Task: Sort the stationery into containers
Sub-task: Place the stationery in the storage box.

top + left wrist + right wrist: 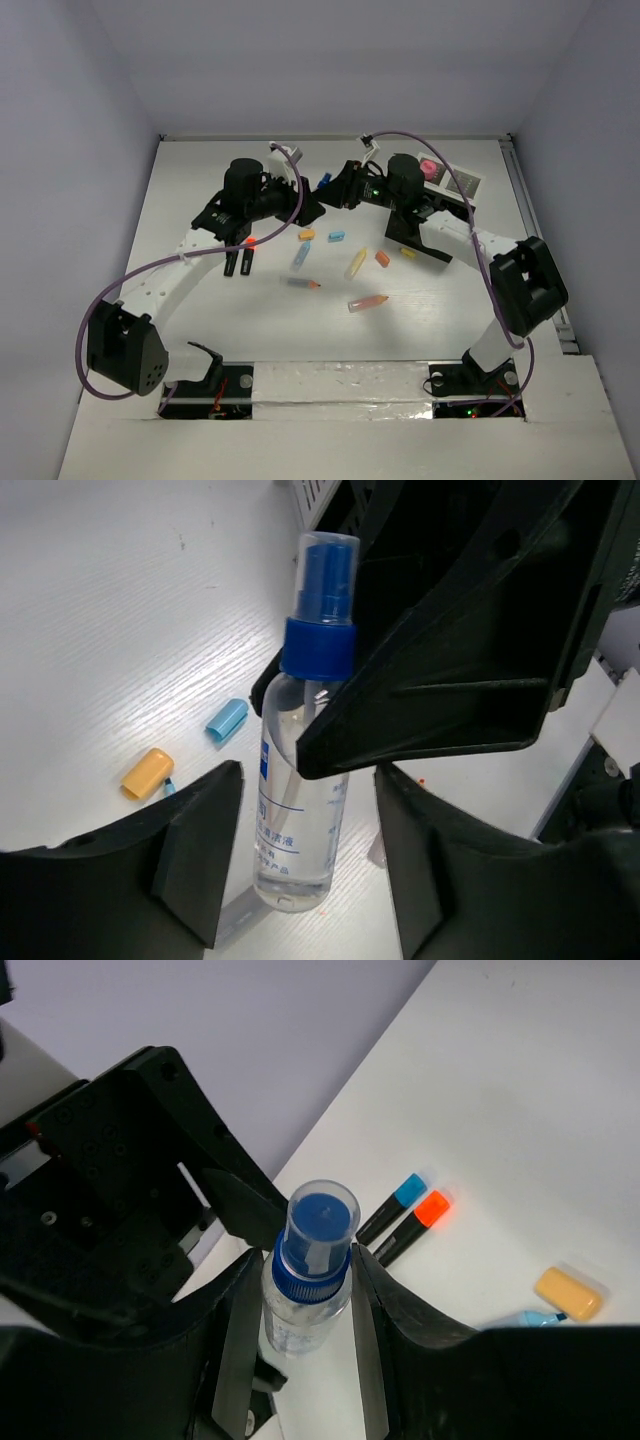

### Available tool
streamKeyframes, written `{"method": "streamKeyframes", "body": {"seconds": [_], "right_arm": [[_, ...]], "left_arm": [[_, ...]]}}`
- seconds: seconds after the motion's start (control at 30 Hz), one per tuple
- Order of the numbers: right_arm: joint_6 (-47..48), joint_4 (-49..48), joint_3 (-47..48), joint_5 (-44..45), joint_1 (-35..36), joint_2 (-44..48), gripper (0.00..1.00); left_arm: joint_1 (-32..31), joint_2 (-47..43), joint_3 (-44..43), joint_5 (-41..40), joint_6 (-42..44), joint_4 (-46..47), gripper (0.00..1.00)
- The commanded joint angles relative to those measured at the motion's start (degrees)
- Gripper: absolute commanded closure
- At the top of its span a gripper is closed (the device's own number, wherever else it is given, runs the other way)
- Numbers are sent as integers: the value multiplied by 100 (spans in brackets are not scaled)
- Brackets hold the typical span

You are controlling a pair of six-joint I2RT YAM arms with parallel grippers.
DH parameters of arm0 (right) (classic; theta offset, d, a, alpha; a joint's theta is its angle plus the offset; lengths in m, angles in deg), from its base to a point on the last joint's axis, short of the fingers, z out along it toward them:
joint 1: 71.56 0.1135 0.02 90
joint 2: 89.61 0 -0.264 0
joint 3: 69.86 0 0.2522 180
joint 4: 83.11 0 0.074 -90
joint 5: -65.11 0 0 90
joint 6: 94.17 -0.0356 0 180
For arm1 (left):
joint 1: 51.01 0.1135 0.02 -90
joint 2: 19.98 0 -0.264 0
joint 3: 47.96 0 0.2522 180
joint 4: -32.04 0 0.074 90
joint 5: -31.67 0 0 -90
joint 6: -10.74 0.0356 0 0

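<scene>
I need to release the clear spray bottle from my right gripper in the white compartment (pixel 463 184) beside the pink round piece.
A clear spray bottle (pixel 300 810) with a blue cap (pixel 318 1225) is held in the air above the back middle of the table (pixel 325 182). My right gripper (pixel 305 1260) is shut on its neck and also shows in the top view (pixel 338 190). My left gripper (pixel 305 780) is open, with its fingers on either side of the bottle's lower body and gaps on both sides. Loose stationery lies mid-table: a yellow piece (pixel 307 234), a light-blue piece (pixel 337 237), a yellow stick (pixel 355 262), an orange piece (pixel 382 258) and a clear orange-tipped stick (pixel 368 303). The black compartment box (pixel 463 184) is mostly hidden behind my right arm.
Two black markers with a blue cap (pixel 408 1189) and an orange cap (pixel 432 1208) lie beside my left arm. A pink round piece (pixel 428 167) sits at the back in the box's white compartment. White walls enclose the table on three sides.
</scene>
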Motion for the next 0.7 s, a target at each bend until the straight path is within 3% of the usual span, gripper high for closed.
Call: {"method": "streamKeyframes", "body": {"seconds": [0.0, 0.07, 0.2, 0.5, 0.67], "right_arm": [[3, -306, 163, 196, 55, 132, 81], [195, -113, 251, 451, 55, 238, 82], [582, 361, 584, 1206, 55, 449, 82], [767, 739, 691, 2094, -919, 774, 85], [1731, 1432, 366, 3569, -1570, 1363, 85]], "left_arm": [[-28, -326, -64, 110, 48, 317, 44], [-28, -379, -82, 76, 75, 246, 25], [-81, -546, -126, 32, 136, 228, 3], [-512, -1143, -21, -337, 154, -342, 1], [-512, -1889, 453, -776, 136, -720, 1]]}}
